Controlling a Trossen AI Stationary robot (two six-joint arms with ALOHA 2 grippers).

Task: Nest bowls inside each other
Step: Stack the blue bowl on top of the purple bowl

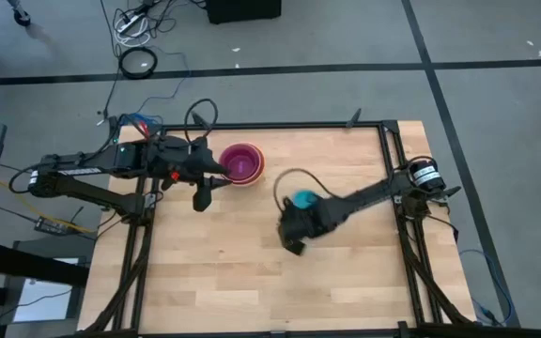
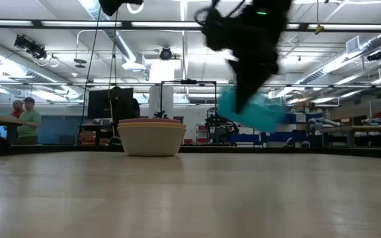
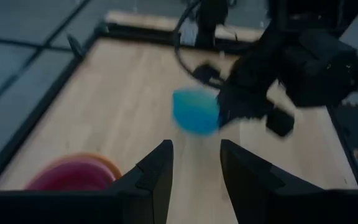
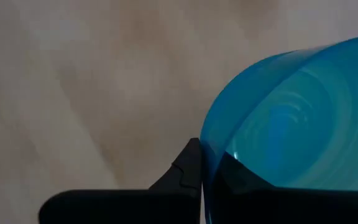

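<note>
The robot's right gripper should release the blue bowl inside the pink bowl of the nested stack (image 1: 239, 162), near the left gripper.
A blue bowl (image 4: 303, 124) hangs tilted above the table's middle (image 1: 303, 200), clear of the wood in the low view (image 2: 253, 109), with my right gripper (image 4: 207, 163) shut on its rim. A stack of nested bowls (image 1: 241, 162) stands on its base at the far left; its outermost bowl is pale (image 2: 152, 137), and pink and orange rims show inside (image 3: 73, 174). My left gripper (image 3: 196, 162) hovers open just near of that stack (image 1: 203, 199), holding nothing. My right gripper pinches the blue bowl's rim (image 4: 205, 146), with one finger (image 4: 188, 167) outside the wall and the other (image 4: 236, 173) inside the hollow. The fingers come steeply from above. The bowl is lifted clear of the table and hangs tilted.
A black frame rail (image 1: 289, 127) runs along the table's far edge and sides. Bare wood (image 1: 252, 272) spreads across the near half. Beyond the table in the low view stand people (image 2: 25, 119) and workshop benches.
</note>
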